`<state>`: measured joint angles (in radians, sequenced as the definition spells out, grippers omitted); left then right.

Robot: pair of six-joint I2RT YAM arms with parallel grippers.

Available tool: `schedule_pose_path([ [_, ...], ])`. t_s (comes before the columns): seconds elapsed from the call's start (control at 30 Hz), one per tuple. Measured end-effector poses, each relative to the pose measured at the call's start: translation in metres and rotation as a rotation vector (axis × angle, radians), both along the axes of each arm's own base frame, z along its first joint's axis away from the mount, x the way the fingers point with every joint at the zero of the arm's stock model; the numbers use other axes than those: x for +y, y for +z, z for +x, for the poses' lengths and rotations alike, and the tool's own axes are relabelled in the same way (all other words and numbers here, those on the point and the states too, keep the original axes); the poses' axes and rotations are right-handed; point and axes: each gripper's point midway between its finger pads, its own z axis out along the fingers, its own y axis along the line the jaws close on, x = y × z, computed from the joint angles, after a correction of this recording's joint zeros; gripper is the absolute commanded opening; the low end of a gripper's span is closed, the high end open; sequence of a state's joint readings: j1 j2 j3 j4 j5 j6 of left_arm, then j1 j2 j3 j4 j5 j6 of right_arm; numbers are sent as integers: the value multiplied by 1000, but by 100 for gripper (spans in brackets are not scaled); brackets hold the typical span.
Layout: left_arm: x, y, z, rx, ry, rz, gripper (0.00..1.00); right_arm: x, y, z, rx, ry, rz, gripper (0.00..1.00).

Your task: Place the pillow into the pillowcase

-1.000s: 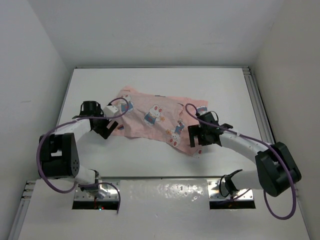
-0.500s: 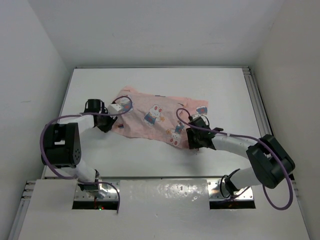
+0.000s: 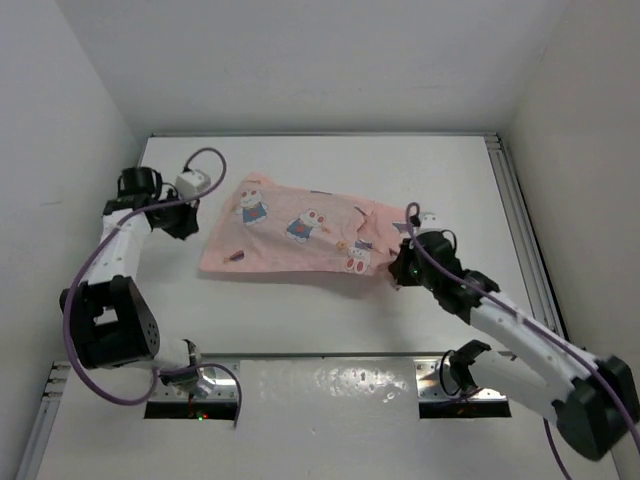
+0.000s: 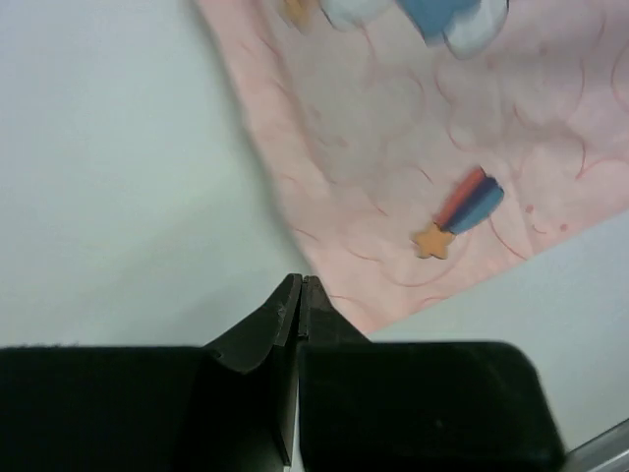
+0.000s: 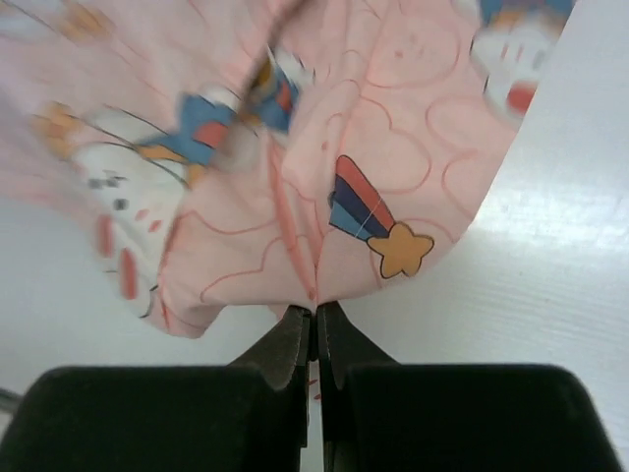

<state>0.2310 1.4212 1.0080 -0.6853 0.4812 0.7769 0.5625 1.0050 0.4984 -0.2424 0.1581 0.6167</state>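
The pillowcase's loose corner has my empty left gripper beside it, so that gripper should open and grab the pillowcase's edge (image 3: 214,243) near that corner while my right gripper keeps hold of its fold.
The pink rabbit-print pillowcase (image 3: 300,235) lies stretched flat across the middle of the table. My right gripper (image 3: 397,273) is at its right near corner and is shut on a pinched fold of the pillowcase (image 5: 295,147), which runs into the fingertips of the right gripper (image 5: 316,309). My left gripper (image 3: 187,226) sits just off the cloth's left edge. In the left wrist view the left gripper (image 4: 300,283) has its jaws pressed together with no cloth between them. The pillowcase (image 4: 442,147) corner passes beside and behind the right finger. The pillow is out of view.
The white table (image 3: 300,160) is boxed in by pale walls at the left, back and right. A metal rail (image 3: 510,200) runs along its right edge. A shiny plate (image 3: 330,380) covers the near edge between the arm bases.
Both grippers have closed from open. The left arm and the right arm both rose, with only a little sideways movement. The pillowcase was pulled flatter and wider.
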Motion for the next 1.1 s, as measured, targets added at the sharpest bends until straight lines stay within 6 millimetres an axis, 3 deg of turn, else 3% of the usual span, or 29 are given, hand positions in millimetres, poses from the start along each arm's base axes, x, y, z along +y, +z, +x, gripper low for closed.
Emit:
schedule_pose_path([
  [0.1, 8, 65, 20, -122, 11, -15, 0, -1, 66, 12, -163, -33, 110, 0],
  [0.17, 7, 97, 22, -166, 6, -29, 0, -3, 106, 17, -235, -45, 144, 0],
  [0.3, -4, 148, 14, -195, -24, -72, 0, -8, 167, 20, -326, -45, 148, 0],
  [0.33, -7, 159, 12, -213, -39, -73, 5, -9, 180, 20, -348, -43, 147, 0],
  [0.37, -14, 165, 9, -230, -73, -67, 22, -11, 189, 19, -362, -42, 144, 0],
  [0.4, -18, 165, 5, -237, -102, -51, 28, -12, 196, 19, -375, -40, 141, 0],
  [0.47, -46, 145, -12, -195, -199, -55, 44, -12, 197, 19, -375, -35, 136, 0],
  [0.57, -112, 66, -58, -69, -467, -62, 58, -9, 176, 18, -332, -22, 126, 0],
  [0.6, -126, 31, -85, 4, -549, -48, 59, -9, 160, 16, -298, -22, 115, 0],
  [0.63, -135, 2, -112, 69, -621, -27, 61, -9, 147, 16, -275, -23, 110, 0],
  [0.67, -137, -23, -139, 123, -680, 5, 73, -9, 131, 14, -239, -23, 95, 0],
  [0.73, -129, -50, -168, 174, -726, 85, 78, -12, 104, 9, -181, -27, 71, 0],
  [0.8, -126, -56, -160, 132, -718, 145, 98, -13, 91, 4, -150, -30, 62, 0],
  [0.93, -142, -54, -125, 4, -694, 206, 100, -12, 90, 4, -149, -41, 83, 0],
  [1.1, -170, -64, -111, -51, -719, 230, 99, -15, 95, 3, -166, -64, 100, 0],
])
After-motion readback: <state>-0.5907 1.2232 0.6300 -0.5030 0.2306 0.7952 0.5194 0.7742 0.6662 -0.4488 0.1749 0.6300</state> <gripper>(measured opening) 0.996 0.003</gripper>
